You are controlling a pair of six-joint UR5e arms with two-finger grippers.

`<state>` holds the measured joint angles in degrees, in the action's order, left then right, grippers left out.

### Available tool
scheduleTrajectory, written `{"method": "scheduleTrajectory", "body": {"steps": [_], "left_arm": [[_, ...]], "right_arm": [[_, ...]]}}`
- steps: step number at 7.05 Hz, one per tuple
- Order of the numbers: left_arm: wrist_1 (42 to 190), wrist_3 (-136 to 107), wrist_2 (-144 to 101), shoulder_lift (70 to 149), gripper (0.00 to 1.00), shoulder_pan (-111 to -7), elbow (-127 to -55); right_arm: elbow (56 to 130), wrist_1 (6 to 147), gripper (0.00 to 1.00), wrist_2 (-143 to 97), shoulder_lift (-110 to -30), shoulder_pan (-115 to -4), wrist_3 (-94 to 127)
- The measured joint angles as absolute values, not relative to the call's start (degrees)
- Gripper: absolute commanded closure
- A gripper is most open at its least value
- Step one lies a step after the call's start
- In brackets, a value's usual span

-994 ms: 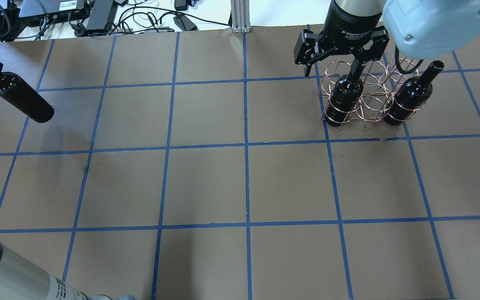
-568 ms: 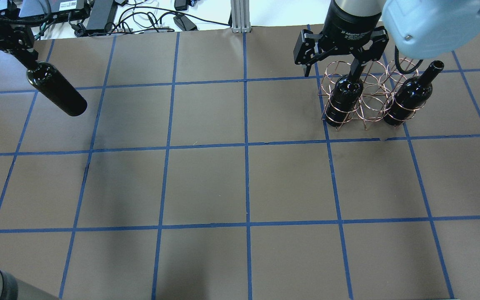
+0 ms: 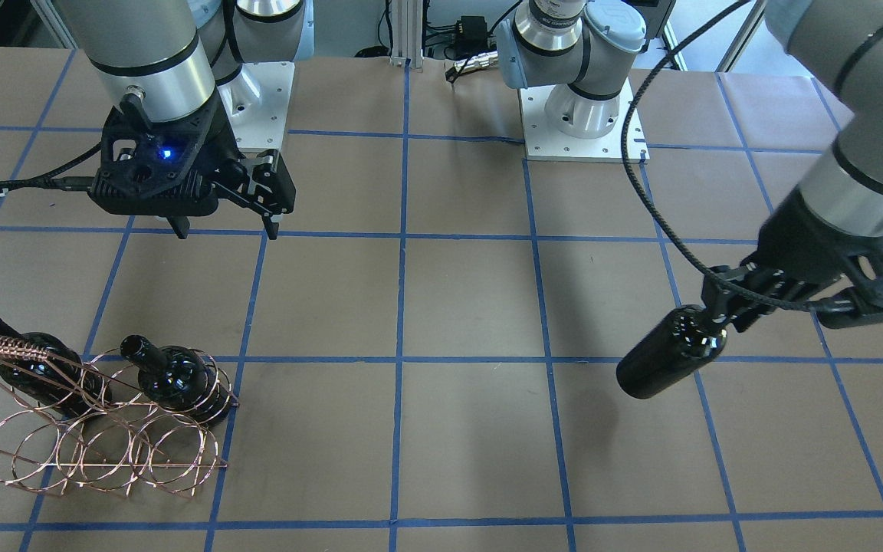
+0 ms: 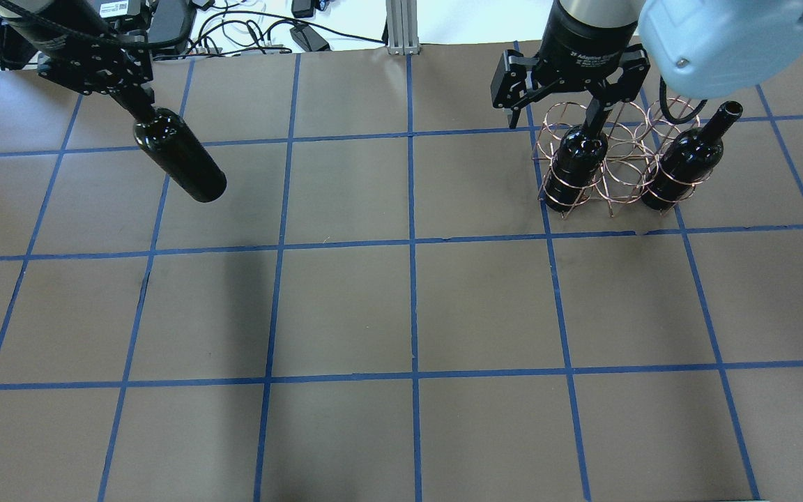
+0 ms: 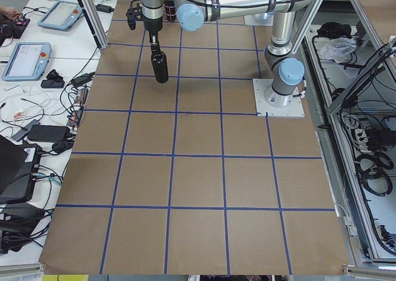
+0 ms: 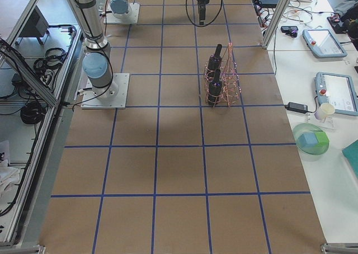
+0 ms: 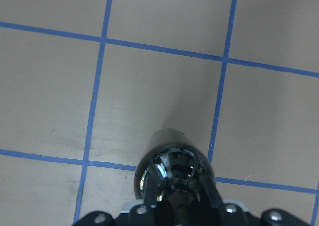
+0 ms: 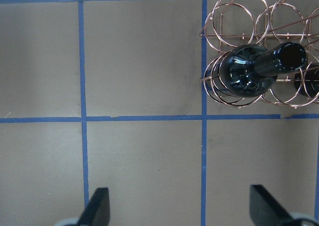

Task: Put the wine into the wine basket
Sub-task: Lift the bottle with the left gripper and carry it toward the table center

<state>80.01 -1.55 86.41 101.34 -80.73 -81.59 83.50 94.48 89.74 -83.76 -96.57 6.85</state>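
Observation:
Next, my left gripper sets the wine bottle down upright on the empty taped square in the middle of the table [image 3: 470, 307].
My left gripper [image 4: 129, 97] is shut on the neck of a near-black wine bottle [image 4: 180, 162] and holds it tilted in the air over the far left of the table. It also shows in the front view [image 3: 664, 360] and the left wrist view [image 7: 174, 161]. The copper wire wine basket [image 4: 624, 174] stands at the far right. Two more bottles [image 4: 579, 164] [image 4: 687, 164] stand in the end rings of its near row, and the ring between them is empty. My right gripper [image 4: 555, 118] is open and empty above the basket's left end [image 8: 234, 17].
Cables and power bricks [image 4: 164, 21] and an aluminium post [image 4: 401, 28] lie beyond the table's far edge. The arm bases [image 3: 579, 115] stand on the robot's side. Blue tape lines grid the brown tabletop [image 4: 408, 307].
My left arm has carried the held bottle to the right, from the table's left edge toward the middle. The right gripper, basket and its two bottles have not moved.

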Motion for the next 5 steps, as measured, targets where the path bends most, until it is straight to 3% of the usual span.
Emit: {"method": "scheduleTrajectory", "body": {"steps": [5], "left_arm": [[74.8, -16.5, 87.0, 97.3, 1.0, -95.3, -93.5]], "right_arm": [[83.5, 94.5, 0.0, 89.7, -83.8, -96.6, 6.9]]}}
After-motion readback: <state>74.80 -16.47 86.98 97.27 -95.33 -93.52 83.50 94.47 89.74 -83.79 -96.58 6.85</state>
